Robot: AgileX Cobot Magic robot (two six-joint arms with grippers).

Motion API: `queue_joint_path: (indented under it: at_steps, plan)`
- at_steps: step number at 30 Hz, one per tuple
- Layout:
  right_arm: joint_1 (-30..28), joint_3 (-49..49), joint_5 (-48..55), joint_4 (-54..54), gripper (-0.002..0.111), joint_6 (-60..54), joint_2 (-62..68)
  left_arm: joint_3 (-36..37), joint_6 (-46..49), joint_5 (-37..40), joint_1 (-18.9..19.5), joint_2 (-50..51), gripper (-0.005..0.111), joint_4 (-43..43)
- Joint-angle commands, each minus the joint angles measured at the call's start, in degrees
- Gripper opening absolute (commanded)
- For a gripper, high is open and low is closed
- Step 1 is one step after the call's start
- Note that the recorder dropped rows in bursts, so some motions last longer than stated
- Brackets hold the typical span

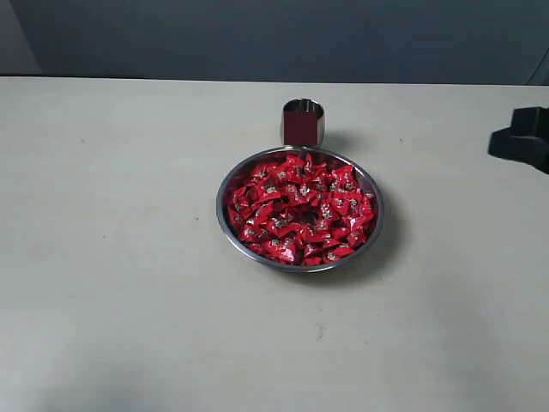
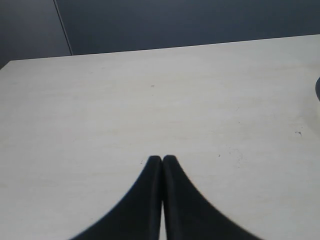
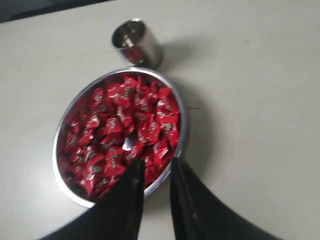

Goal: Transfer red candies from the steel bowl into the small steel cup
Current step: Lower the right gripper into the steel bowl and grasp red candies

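A red candy lies near the steel bowl's middle (image 1: pixel 298 196) (image 3: pixel 126 119), on the side toward the small steel cup. My right gripper should close on that candy next.
The steel bowl (image 1: pixel 221 206) sits mid-table, heaped with glossy red candies (image 1: pixel 300 210). Just behind it, nearly touching its rim, stands the small steel cup (image 1: pixel 302 122), upright, with red showing on its shiny wall. My right gripper (image 1: pixel 508 144) hovers at the right edge of the exterior view, well clear of the bowl. In the right wrist view this gripper (image 3: pixel 156 165) is open with nothing between its fingers. Beyond it are the bowl's rim (image 3: pixel 60 142), the candies (image 3: pixel 125 125) and the cup (image 3: pixel 136 42). My left gripper (image 2: pixel 162 160) is shut and empty over bare table.
The pale table (image 1: pixel 120 257) spreads wide on all sides of the bowl. A dark wall (image 1: pixel 274 34) runs behind the table's far edge.
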Motion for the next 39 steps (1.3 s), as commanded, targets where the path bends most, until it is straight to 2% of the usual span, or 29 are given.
queue_joint_path:
  at_steps: [1, 10, 15, 20, 21, 24, 39]
  plan:
    - [2.44, -4.15, 4.73, 4.24, 0.03, -7.35, 9.47, -0.48, -0.2, -0.74, 0.12, -0.27, 0.0, 0.11]
    - [18.25, -16.49, 3.63, -1.61, 0.03, -6.92, 27.01, -0.48, -0.2, -0.74, 0.12, -0.27, 0.0, 0.11]
    - [24.12, -23.68, 2.41, -4.58, 0.03, -5.72, 34.94, -0.48, -0.2, -0.74, 0.12, -0.27, 0.0, 0.11]
    - [28.16, -30.49, -1.21, -12.57, 0.03, 0.77, 42.42, -0.48, -0.2, -0.74, 0.12, -0.27, 0.0, 0.11]
    - [28.49, -31.5, -1.31, -13.11, 0.031, 1.03, 43.55, -0.48, -0.2, -0.74, 0.12, -0.27, 0.0, 0.11]
    - [28.39, -34.61, -1.52, -13.61, 0.048, 1.31, 47.93, -0.48, -0.2, -0.74, 0.12, -0.27, 0.0, 0.11]
    - [28.39, -40.39, -6.15, -14.81, 0.049, 6.09, 58.75, -0.48, -0.2, -0.74, 0.12, -0.27, 0.0, 0.11]
